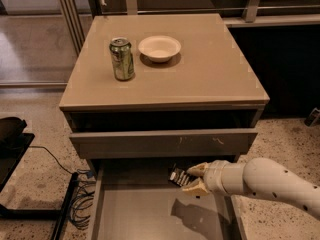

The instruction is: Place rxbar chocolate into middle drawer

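Observation:
The robot's gripper should release the rxbar chocolate, still held above the open middle drawer, on the grey drawer's bottom [170, 196], about midway between the drawer's sides.
My gripper [194, 179] comes in from the right on a white arm and is shut on the rxbar chocolate [179, 176], a small black wrapper with white lettering. It holds the bar above the back part of the open middle drawer [135, 214], a wide shallow grey drawer with a flat floor. The bar's shadow falls on the drawer floor below the gripper. The bar's right end is hidden between the fingers.
Above the open drawer is a shut drawer front [165, 143] with small white scuffs. On the cabinet top [215, 69] stand a green soda can [122, 59] and a white bowl [159, 48]. Black cables [75, 204] and a dark object [10, 134] lie on the floor at left.

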### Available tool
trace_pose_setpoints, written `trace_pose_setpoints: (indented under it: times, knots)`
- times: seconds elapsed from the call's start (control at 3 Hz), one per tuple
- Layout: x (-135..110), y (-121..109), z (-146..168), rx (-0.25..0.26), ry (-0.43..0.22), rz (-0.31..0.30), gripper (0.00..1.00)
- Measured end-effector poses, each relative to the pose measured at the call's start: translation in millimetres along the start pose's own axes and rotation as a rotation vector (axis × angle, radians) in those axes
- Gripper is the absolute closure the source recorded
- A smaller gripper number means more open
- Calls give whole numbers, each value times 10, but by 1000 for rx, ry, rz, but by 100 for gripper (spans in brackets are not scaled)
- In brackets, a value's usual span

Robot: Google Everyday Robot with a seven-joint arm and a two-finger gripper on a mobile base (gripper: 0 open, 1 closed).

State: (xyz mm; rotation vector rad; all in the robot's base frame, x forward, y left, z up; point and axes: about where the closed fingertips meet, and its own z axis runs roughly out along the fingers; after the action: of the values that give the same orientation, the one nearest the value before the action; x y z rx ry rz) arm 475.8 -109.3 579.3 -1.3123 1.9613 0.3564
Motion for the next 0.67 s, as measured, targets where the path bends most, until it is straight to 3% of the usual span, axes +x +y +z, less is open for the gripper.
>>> trace_pose_setpoints:
  times: [0.33,0.67]
  knots:
    - [55,90,219,-18,16,-16,100]
    - [269,289,677,-45,54,-22,100]
